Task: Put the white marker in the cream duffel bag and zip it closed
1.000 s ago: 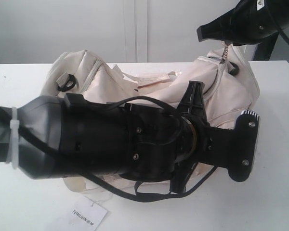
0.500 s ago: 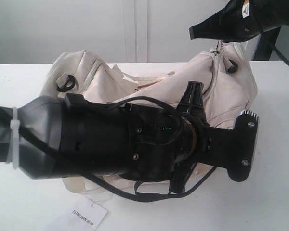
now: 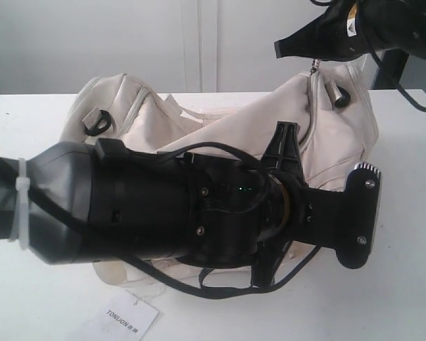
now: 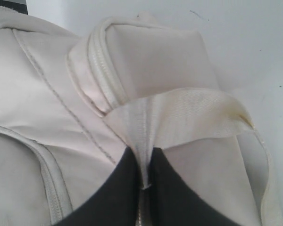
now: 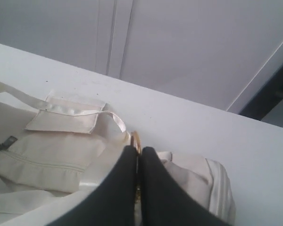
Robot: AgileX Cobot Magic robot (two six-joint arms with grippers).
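The robot's right gripper will lay the gold ring zipper pull on the cream cloth (image 3: 303, 86) beside the zipper's raised end.
The cream duffel bag (image 3: 341, 135) lies on the white table, its middle hidden behind my left arm (image 3: 199, 206). In the left wrist view my left gripper (image 4: 144, 165) is shut on a cream webbing strap (image 4: 179, 117) of the bag (image 4: 33, 113). My right gripper (image 3: 298, 44) hangs above the bag's right end, shut on the gold ring zipper pull (image 5: 136, 140), and a short chain (image 3: 314, 65) runs down from it to the bag. That end is pulled upward. The white marker shows in no view.
A white paper tag printed TONLION (image 3: 131, 321) lies at the table's front edge. Black rings sit at the bag's left end (image 3: 96, 122) and right end (image 3: 341, 96). A loose black cable (image 3: 220, 288) hangs under my left arm. A white wall stands behind the table (image 3: 42, 284).
My right gripper has moved left and slightly down with the zipper pull, drawing the bag's right end along. The left arm has stayed where it was.
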